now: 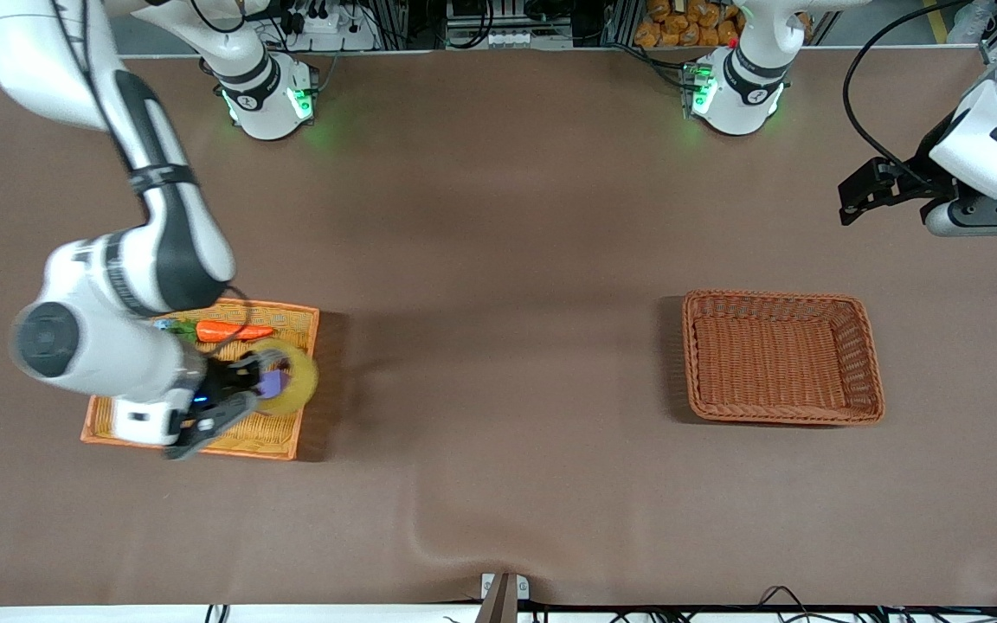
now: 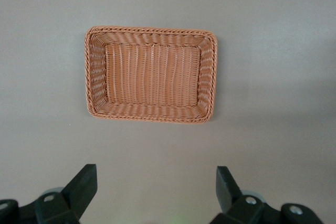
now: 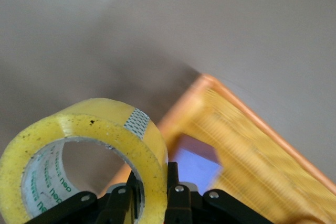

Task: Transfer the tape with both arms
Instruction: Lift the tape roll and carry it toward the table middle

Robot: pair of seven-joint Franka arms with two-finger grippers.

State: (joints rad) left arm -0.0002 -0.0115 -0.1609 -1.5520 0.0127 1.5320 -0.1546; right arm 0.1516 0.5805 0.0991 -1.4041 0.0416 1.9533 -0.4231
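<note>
Next, my right gripper releases the tape on the bare table about midway (image 1: 482,346) between the orange tray and brown wicker basket.
My right gripper (image 1: 260,385) is shut on the tape (image 1: 295,376), a translucent yellowish ring with a grey-white core, and holds it above the orange tray (image 1: 278,446). In the right wrist view the tape (image 3: 79,145) fills the foreground, one finger inside the ring and one outside, pinching its wall at my right gripper (image 3: 154,182). My left gripper (image 1: 849,203) hangs open and empty over the table at the left arm's end; in the left wrist view the left gripper (image 2: 157,184) has wide-apart fingers above bare table.
A brown wicker basket (image 1: 782,417) sits empty toward the left arm's end, also in the left wrist view (image 2: 94,77). The orange tray holds a toy carrot (image 1: 230,330) and a purple cube (image 1: 272,382), seen too in the right wrist view (image 3: 197,163).
</note>
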